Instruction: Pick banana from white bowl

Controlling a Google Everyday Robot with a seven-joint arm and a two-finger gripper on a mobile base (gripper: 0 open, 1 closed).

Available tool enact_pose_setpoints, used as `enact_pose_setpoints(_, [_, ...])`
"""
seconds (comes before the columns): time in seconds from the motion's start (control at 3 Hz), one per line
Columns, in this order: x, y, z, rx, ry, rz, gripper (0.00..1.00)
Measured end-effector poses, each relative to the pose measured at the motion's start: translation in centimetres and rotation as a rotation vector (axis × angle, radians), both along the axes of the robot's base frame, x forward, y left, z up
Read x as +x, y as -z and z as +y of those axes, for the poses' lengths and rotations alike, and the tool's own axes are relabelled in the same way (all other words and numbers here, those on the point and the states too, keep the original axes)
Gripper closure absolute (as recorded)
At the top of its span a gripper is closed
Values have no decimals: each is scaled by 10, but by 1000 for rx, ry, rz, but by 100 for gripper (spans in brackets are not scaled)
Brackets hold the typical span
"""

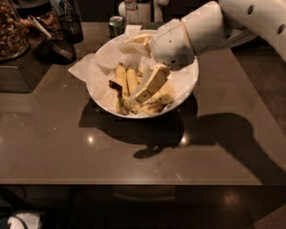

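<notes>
I need to move my gripper's open fingers across, as they are at the banana's yellow side, away from its stem, and take the banana by the dark brown stem (115,85).
The white bowl (103,100), wide and lined with crinkled white paper, stands at the middle back of the brown table. In it lies the banana (125,80), a pair of slim yellow fruits joined at a dark brown stem on the left. A shorter, plumper yellow banana (157,104) lies at the bowl's front right. My gripper (148,88) reaches down into the bowl from the upper right. It is just right of the pair and above the plumper one. My white arm hides the bowl's back right part.
A green drink can (116,24) and a water bottle (132,9) stand behind the bowl. A jar of nuts (11,31) and dark containers (67,27) sit at the back left. The table's front edge (134,182) runs across below.
</notes>
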State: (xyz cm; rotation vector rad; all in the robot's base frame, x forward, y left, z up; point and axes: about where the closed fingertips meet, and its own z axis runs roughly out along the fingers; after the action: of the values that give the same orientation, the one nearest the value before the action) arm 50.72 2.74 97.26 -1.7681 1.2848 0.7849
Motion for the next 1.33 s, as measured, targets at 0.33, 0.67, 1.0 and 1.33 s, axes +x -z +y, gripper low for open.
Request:
enact_pose_setpoints(0.33, [0,25,1,-1,6,83,17])
enact_pose_setpoints(0.67, [0,45,4,-2,11,147,17])
enact_pose_setpoints(1.0, [6,59,11,1,9,195,19])
enact_pose_setpoints(1.33, [9,55,20,3,-3,201,37])
